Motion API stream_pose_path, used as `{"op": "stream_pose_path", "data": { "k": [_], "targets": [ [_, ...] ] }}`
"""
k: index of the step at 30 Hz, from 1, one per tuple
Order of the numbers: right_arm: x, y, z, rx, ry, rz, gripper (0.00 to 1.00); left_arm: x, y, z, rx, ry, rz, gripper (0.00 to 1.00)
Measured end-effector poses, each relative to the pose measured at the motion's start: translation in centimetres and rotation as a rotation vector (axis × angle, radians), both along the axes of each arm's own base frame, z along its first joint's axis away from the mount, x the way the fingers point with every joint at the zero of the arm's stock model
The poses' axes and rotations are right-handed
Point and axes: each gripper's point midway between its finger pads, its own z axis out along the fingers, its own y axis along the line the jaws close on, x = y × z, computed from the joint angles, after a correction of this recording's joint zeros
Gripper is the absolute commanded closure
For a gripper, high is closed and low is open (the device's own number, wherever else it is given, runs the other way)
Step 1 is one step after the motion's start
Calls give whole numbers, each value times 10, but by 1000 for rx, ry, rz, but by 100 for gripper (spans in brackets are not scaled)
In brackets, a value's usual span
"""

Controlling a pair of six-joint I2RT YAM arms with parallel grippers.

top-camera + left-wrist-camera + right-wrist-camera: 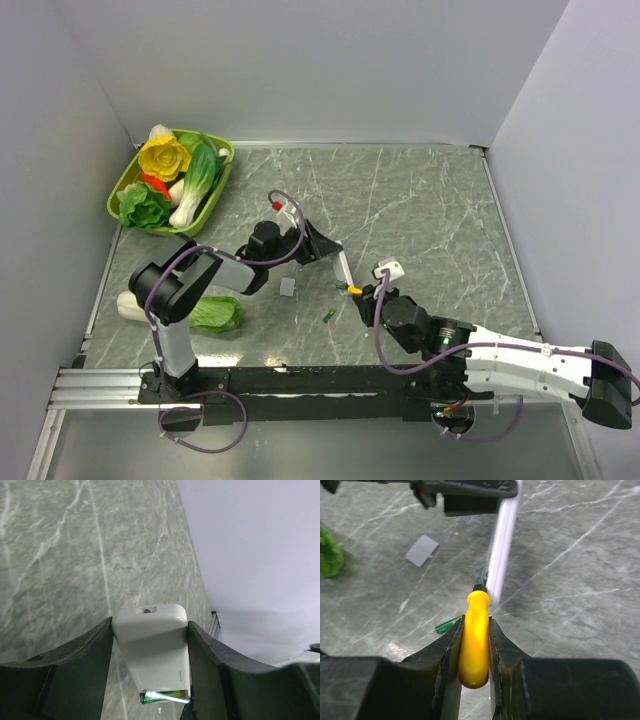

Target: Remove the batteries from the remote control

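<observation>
I will let go of the screwdriver with my right gripper on the table (pixel 370 288) (pixel 529 615) next to the loose green battery, opposite the square cover.
My left gripper (pixel 150 630) is shut on the white remote control (pixel 154 647), holding it above the table; in the top view the remote (pixel 343 268) slants down to the right. One green battery (pixel 165 696) shows in its open end. A second green battery (pixel 328 315) lies loose on the table and also shows in the right wrist view (pixel 447 624). My right gripper (pixel 476 630) is shut on the yellow-handled screwdriver (pixel 475 645), whose tip is at the remote's (pixel 502 545) lower end. The small square cover (pixel 288 287) lies on the table.
A green tray (pixel 126 180) of toy vegetables stands at the back left. A leafy green vegetable (pixel 215 313) lies near the left arm's base. Grey walls close in the table on three sides.
</observation>
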Motion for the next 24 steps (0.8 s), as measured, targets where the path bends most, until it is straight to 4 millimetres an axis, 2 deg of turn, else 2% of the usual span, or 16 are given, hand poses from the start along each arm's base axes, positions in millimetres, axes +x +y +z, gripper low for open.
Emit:
{"op": "stream_pose_path", "data": {
  "k": [8,13,17,21,24],
  "targets": [
    [11,0,-18,-157,11,-41,100,5,7,-8,23,4,58,99],
    [11,1,-22,-180,22,-37,100,10,12,-9,51,0,93,99],
    [8,5,-14,-142,19,-9,100,14,21,-23,133,51,153,99],
    [3,9,1,-70,9,22,100,25,31,-40,263,143,234,97],
    [-1,10,16,1,-7,37,100,34,35,-44,380,187,280,94]
  ]
}}
